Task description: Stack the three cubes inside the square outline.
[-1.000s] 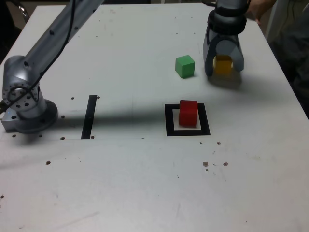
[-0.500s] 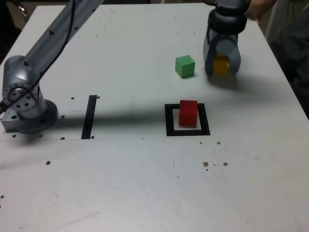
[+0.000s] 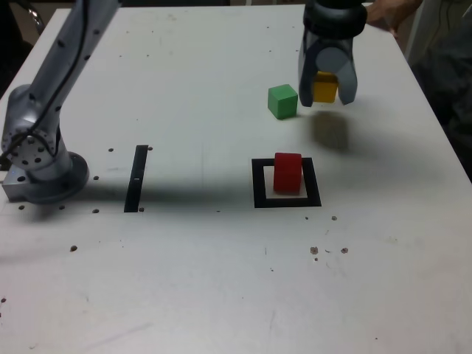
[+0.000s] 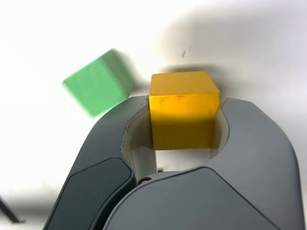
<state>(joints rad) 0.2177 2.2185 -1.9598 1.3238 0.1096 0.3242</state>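
Observation:
Next, I set the yellow cube down on top of the red cube [image 3: 287,156] with my gripper.
My gripper [image 3: 327,90] is shut on the yellow cube [image 3: 324,87] and holds it above the table at the back right of the exterior view; its shadow lies below it. In the wrist view the yellow cube [image 4: 183,110] sits clamped between both dark fingers [image 4: 110,143], with the gripper's [image 4: 184,111] jaws tight on its sides. The green cube [image 3: 282,101] rests on the table just to the exterior view's left of the gripper, also seen as the green cube [image 4: 100,88]. The red cube [image 3: 287,172] stands inside the square outline [image 3: 258,184], nearer the front.
A straight black strip [image 3: 136,178] lies on the white table [image 3: 221,280] to the exterior view's left. The arm's grey base [image 3: 40,158] stands at the left edge. A person's hand [image 3: 389,13] shows at the far right corner. Small screw holes dot the table.
The jaws closed on the yellow cube, which then rose off the table and shifted slightly to the exterior view's left. The red and green cubes stayed put.

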